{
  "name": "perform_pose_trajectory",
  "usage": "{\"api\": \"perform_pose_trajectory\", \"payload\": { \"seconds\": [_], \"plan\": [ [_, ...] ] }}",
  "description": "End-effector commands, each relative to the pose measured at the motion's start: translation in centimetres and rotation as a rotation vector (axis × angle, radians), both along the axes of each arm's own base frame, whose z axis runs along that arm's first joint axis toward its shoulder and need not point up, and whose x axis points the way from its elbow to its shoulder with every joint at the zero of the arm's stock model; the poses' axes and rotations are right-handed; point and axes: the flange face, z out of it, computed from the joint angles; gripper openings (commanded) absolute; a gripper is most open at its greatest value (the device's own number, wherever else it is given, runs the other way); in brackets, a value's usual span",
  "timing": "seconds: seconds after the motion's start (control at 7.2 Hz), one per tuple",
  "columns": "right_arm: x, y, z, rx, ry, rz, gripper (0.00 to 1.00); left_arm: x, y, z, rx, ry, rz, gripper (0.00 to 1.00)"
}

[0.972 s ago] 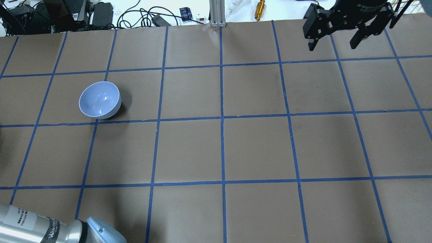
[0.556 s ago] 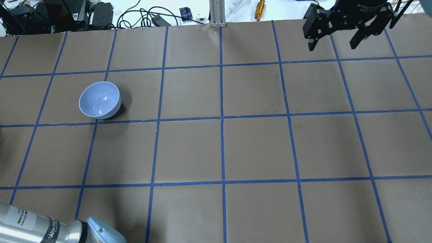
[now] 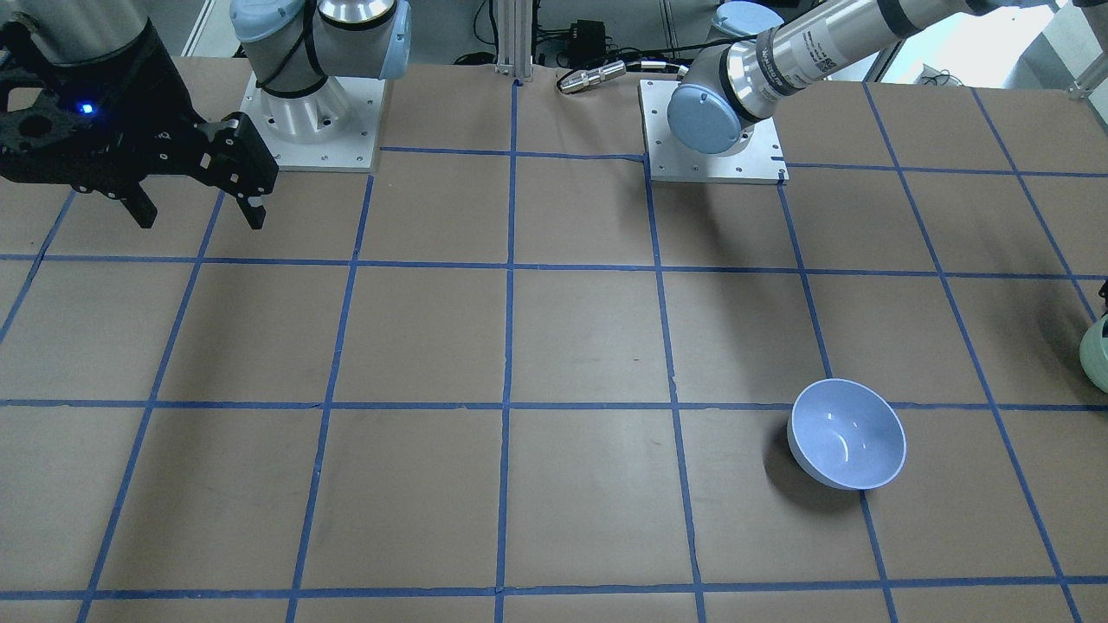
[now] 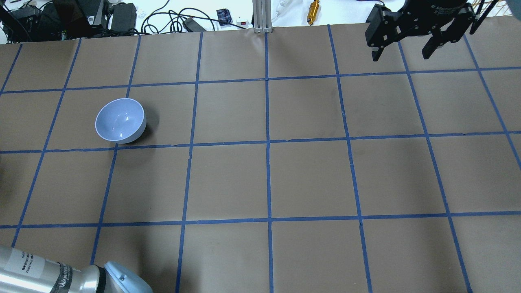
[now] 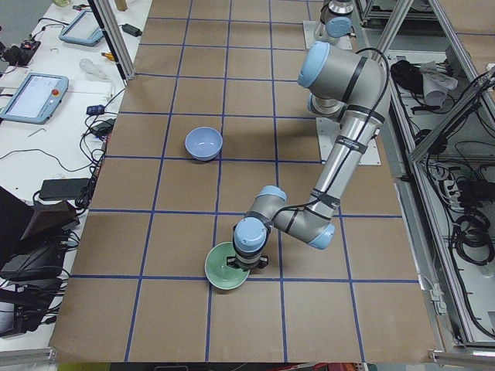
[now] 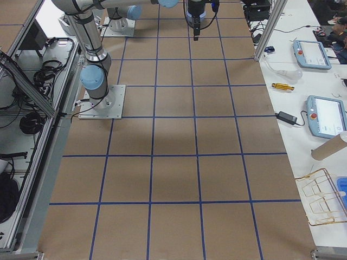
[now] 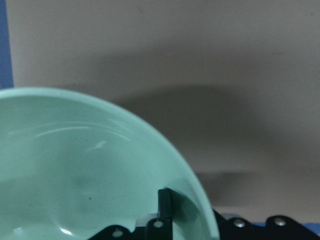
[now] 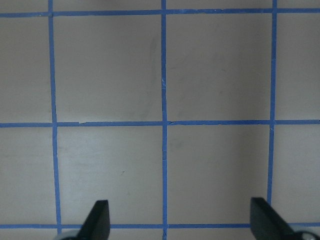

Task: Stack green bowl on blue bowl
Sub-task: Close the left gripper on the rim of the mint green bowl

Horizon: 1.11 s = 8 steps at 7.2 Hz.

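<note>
The robot's left gripper needs to release the green bowl, now near the table's end, just above the empty blue bowl (image 3: 852,432), so that it drops down into the blue bowl.
The green bowl (image 5: 224,268) stands near the table's end on my left. Only its edge shows in the front-facing view (image 3: 1098,355), and it is out of the overhead view. In the left wrist view it (image 7: 75,170) fills the lower left. My left gripper (image 7: 182,202) is shut on its rim, with one finger (image 7: 164,202) inside and the other hidden behind the wall. The blue bowl (image 4: 120,121) sits empty and upright about two grid squares away (image 5: 203,142). My right gripper (image 4: 400,56) hangs open and empty over the far right corner, far from both bowls.
The left arm's forearm (image 4: 49,274) crosses the near left corner. The two arm bases (image 3: 316,112) (image 3: 714,130) stand at the robot's edge. Cables and boxes (image 4: 122,16) lie beyond the far edge. Tablets (image 5: 31,97) lie beside the table.
</note>
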Motion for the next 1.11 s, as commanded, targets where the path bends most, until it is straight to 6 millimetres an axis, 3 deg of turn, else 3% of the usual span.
{"api": "perform_pose_trajectory", "payload": {
  "seconds": [0.0, 0.42, 0.69, 0.97],
  "plan": [
    [0.0, 0.0, 0.1, -0.001, 0.0, 0.0, 1.0, -2.2, -0.3, 4.7, 0.016, 0.039, 0.043, 0.0],
    [0.0, 0.0, 0.0, 0.0, -0.002, 0.0, 1.0, -10.3, -3.9, 14.0, -0.013, 0.017, 0.089, 0.0],
    [0.0, 0.0, 0.1, -0.001, -0.002, -0.001, 1.0, -20.7, -8.4, 19.5, -0.039, 0.009, 0.099, 0.0],
    [0.0, 0.0, 0.1, -0.001, -0.002, -0.001, 1.0, -32.7, -12.5, 21.2, -0.041, 0.046, 0.097, 0.0]
  ]
}}
